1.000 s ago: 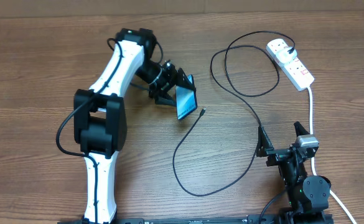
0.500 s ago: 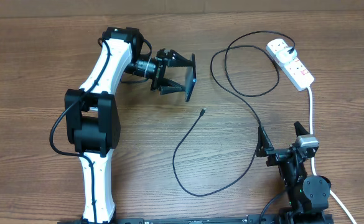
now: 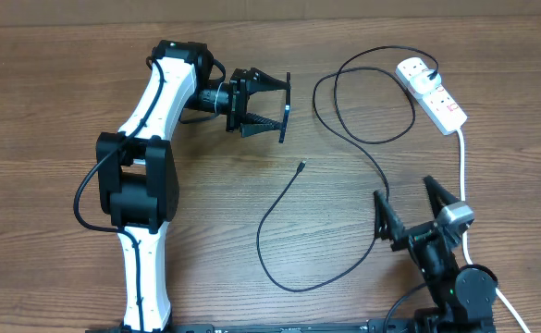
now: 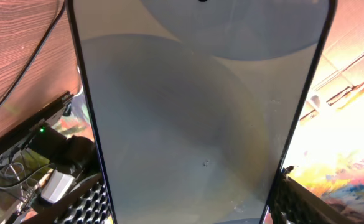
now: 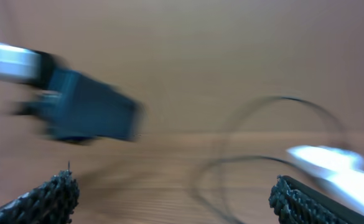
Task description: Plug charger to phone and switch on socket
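Note:
Next, I move my right gripper to the phone's near end [image 3: 283, 135] [image 5: 134, 123], just past the fingers of my left gripper, and close it there.
My left gripper [image 3: 279, 107] is shut on the phone [image 3: 285, 110], holding it on edge above the table at the upper middle. In the left wrist view the phone's pale glass face [image 4: 200, 118] fills the frame between the fingers. The charger, a thin black cable [image 3: 293, 277], loops across the table; its connector tip [image 3: 302, 166] lies below the phone and its plug [image 3: 429, 67] sits in the socket. The socket, a white power strip [image 3: 432, 90], lies at the upper right. My right gripper [image 3: 407, 205] is open and empty at the lower right.
The power strip's thick white cord [image 3: 462, 176] runs down the right side past my right arm. The right wrist view is blurred; it shows wood table, a cable loop [image 5: 275, 143] and a dark shape [image 5: 88, 112] at the left.
My left gripper lifted the phone higher and turned it on edge, moving it up and slightly right. My right gripper has stayed open and its arm has shifted.

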Controlling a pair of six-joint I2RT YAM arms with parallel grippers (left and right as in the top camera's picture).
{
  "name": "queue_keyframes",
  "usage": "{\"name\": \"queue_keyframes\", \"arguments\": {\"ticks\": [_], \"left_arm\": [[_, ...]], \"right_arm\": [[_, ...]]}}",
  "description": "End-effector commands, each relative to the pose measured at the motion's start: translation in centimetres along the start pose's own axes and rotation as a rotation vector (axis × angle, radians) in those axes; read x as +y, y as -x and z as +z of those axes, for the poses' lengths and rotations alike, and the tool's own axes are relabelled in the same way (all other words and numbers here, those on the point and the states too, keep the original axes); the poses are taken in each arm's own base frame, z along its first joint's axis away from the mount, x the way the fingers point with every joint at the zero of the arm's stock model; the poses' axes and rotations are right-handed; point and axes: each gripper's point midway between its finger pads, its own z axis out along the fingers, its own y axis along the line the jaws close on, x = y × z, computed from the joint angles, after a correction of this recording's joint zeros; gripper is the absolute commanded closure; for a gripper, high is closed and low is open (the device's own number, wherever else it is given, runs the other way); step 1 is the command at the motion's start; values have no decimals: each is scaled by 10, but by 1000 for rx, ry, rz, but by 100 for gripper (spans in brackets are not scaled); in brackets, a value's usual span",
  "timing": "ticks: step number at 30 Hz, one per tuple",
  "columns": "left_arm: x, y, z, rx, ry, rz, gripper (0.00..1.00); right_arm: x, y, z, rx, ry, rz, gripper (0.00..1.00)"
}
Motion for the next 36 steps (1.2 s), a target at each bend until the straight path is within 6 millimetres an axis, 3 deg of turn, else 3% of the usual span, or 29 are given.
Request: {"name": "queue_keyframes", "arguments": {"ticks": [1,3,5,10,13,16,20,22,24,26,29,32,33,36], "left_arm": [[-17,-6,-3,21,-63,17,30],[-17,-6,-3,21,-63,18,31],[-17,-6,-3,21,-63,25,31],[-17,-6,-2,22,-61,24,31],[-17,-6,-2,22,-61,24,31],[-17,-6,-2,22,-61,23,31],[-17,-6,-2,22,-61,22,31],[-17,-6,-2,23,-61,15,31],[-17,-6,-2,23,-61,15,31],[-17,-6,-2,22,-60,16,31],[-17,-6,-2,22,-59,16,32],[-16,-6,0,25,-55,16,32],[-13,-6,1,21,-39,15,32],[-8,-4,5,14,-5,16,33]], "right_arm": [[82,-15,-21,160,477,272,0],[97,-8,-30,175,567,340,0],[97,5,-29,143,569,404,0],[105,89,-43,-131,607,432,0],[110,124,-41,-89,539,398,0],[105,135,-30,62,396,321,0],[66,131,-12,348,69,321,0],[64,130,-4,499,31,313,0],[78,137,7,590,106,371,0],[120,153,15,677,369,483,0],[145,173,35,656,623,486,0],[129,145,68,724,420,469,0],[113,116,84,789,204,409,0],[107,79,102,865,-84,328,0]]}}
